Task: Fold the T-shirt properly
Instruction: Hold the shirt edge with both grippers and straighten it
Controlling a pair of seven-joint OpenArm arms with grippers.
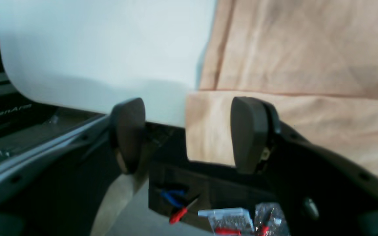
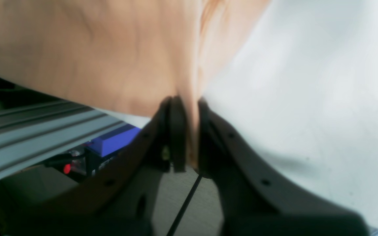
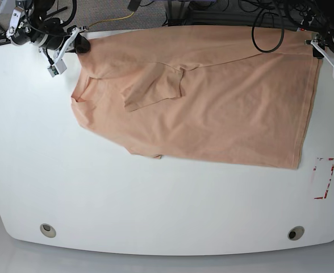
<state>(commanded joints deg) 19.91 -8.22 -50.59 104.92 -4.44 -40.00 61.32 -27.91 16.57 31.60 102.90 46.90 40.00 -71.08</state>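
Observation:
The T-shirt's near side hangs over the table edge, so next my left gripper pinches the T-shirt's loose corner [image 1: 199, 114] and pulls the near side onto the table first.
The peach T-shirt [image 3: 212, 102] lies spread over the near half of the white table [image 3: 155, 199], with one sleeve folded onto its body. My right gripper [image 2: 190, 137] is shut on a fold of the shirt [image 2: 110, 59] at the left end of the table's far edge, and it shows in the base view [image 3: 80, 45]. My left gripper [image 1: 189, 134] is open at the upper right of the base view [image 3: 317, 50]. A corner of the shirt [image 1: 208, 131] hangs over the table edge between its fingers [image 1: 249, 134], unpinched.
A red-marked rectangle [image 3: 324, 178] is on the table at my left. Two round holes [image 3: 47, 230] sit close to the far edge. Below the near edge are an aluminium rail [image 2: 28, 131], a blue box [image 2: 113, 139] and a red-handled screwdriver [image 1: 179, 214].

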